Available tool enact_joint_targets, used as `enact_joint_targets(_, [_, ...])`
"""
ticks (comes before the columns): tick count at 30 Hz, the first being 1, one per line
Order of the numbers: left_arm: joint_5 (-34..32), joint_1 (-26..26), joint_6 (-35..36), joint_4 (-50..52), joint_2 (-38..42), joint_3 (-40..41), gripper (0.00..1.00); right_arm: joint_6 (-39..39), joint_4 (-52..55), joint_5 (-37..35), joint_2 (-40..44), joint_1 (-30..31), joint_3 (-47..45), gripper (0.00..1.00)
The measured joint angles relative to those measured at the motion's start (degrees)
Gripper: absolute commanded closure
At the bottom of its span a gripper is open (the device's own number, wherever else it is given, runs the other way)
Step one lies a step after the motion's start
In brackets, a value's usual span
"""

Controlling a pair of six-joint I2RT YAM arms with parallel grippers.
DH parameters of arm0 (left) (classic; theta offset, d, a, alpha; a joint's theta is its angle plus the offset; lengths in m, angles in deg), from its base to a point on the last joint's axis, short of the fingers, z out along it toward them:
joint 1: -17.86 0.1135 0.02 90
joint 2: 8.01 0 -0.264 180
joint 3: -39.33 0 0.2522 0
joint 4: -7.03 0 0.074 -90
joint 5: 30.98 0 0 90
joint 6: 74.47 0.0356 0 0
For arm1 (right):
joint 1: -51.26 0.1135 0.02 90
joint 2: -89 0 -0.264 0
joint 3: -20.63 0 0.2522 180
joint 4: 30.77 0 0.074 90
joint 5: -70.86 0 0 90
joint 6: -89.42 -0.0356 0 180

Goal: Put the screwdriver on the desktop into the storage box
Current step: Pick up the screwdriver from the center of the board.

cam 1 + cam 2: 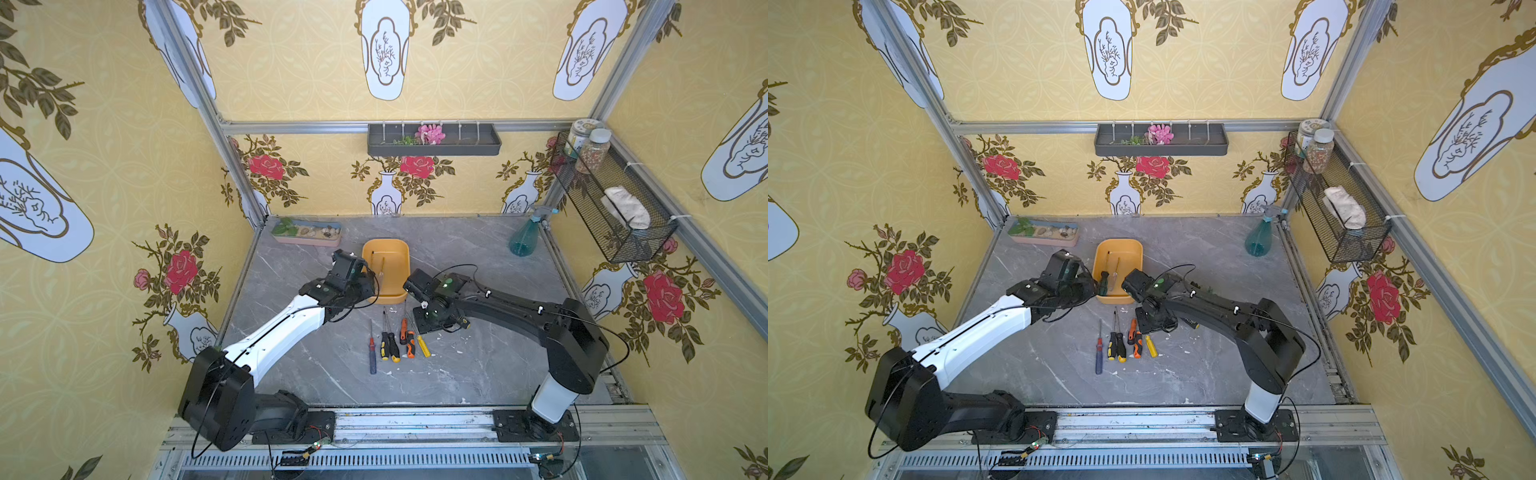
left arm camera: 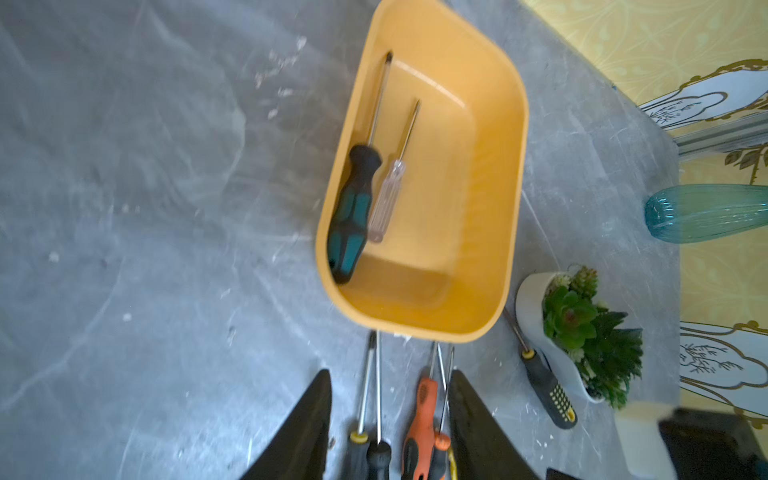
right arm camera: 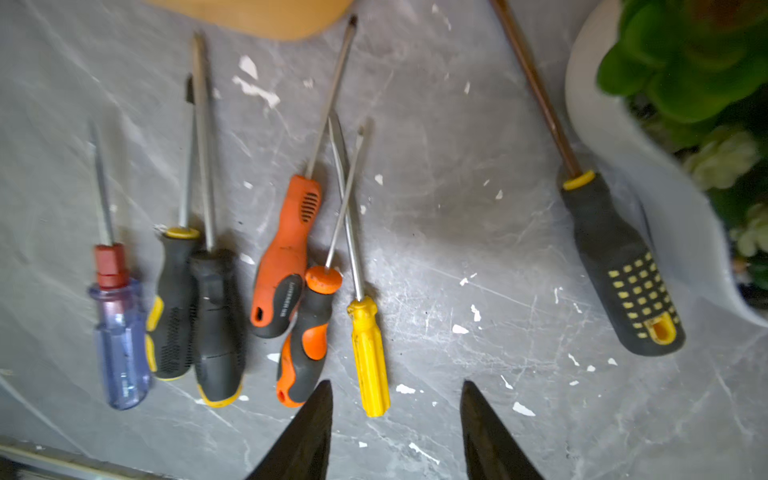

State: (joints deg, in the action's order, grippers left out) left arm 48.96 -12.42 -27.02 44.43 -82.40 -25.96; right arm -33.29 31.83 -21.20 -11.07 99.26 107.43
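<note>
Next, I close my left gripper on the handle [image 1: 372,350] of the blue screwdriver, near its red part, beside the black-and-yellow screwdrivers.
The yellow-orange storage box [image 1: 385,244] stands mid-desktop [image 1: 478,365]. A teal-and-black screwdriver [image 2: 351,216] and a clear-handled one [image 2: 386,199] lie inside it, along one long wall. Several more screwdrivers [image 1: 392,345] lie in a row on the grey marble in front of the box, among them a yellow-handled one [image 3: 368,353] and an orange one [image 3: 286,253]. My left gripper [image 2: 390,374] hovers open and empty by the box's near left corner. My right gripper [image 3: 397,384] hangs open and empty above the row, just right of the yellow handle's end.
A black screwdriver with yellow dots [image 3: 623,266] lies apart, against a white dish of green succulents [image 2: 536,299]. A pink tray of pebbles [image 1: 307,235] sits at the back left and a teal spray bottle [image 1: 524,239] at the back right. Walls close three sides.
</note>
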Motion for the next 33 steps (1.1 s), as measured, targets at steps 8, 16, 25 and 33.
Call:
enact_joint_targets(8, [2.58,0.0,-9.33,-1.99,7.8,10.84,0.53,1.25,-0.02,3.04,-5.97,2.47,-0.22,0.56])
enact_joint_targets(16, [2.8,0.07,-12.24,-3.13,8.11,11.76,0.52,1.33,-0.9,2.25,-9.46,3.65,-0.11,0.66])
enact_joint_targets(25, [2.78,0.17,-13.0,-3.28,8.44,11.91,0.53,0.96,-1.81,1.73,-10.36,3.67,-0.46,0.74])
enact_joint_targets(33, [2.73,0.35,-13.25,-3.28,8.66,11.91,0.53,-0.04,-2.6,1.55,-9.7,3.43,-1.25,0.83])
